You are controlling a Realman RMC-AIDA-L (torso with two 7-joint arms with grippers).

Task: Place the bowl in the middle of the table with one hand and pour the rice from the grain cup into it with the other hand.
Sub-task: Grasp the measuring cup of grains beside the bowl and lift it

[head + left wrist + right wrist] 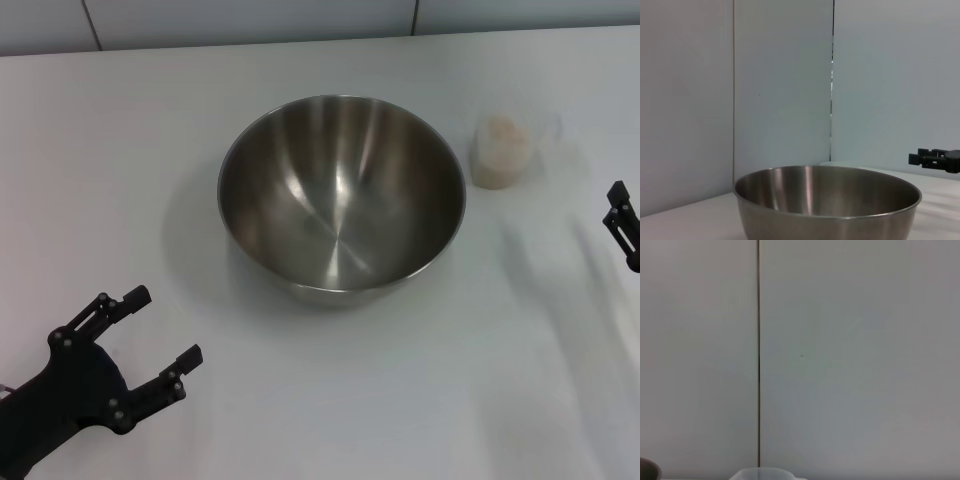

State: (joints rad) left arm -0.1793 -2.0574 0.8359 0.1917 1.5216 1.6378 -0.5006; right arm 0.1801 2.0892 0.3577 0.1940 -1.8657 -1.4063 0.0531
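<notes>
I should next move my right gripper to the clear grain cup's handle (552, 126), on the side of the cup away from the steel bowl, and close it there.
The steel bowl (340, 190) stands upright and empty near the middle of the white table (400, 400). It also shows in the left wrist view (827, 205). The clear grain cup (503, 130) stands upright to the bowl's right, apart from it, holding beige rice (497, 165). My left gripper (163, 325) is open and empty at the near left, apart from the bowl. My right gripper (622, 225) shows only partly at the right edge, nearer than the cup and apart from it. In the right wrist view the cup's rim (765, 474) shows.
A pale panelled wall (300, 20) runs behind the table's far edge. The right gripper shows far off in the left wrist view (935, 160). A sliver of the bowl's rim (647, 470) shows in the right wrist view.
</notes>
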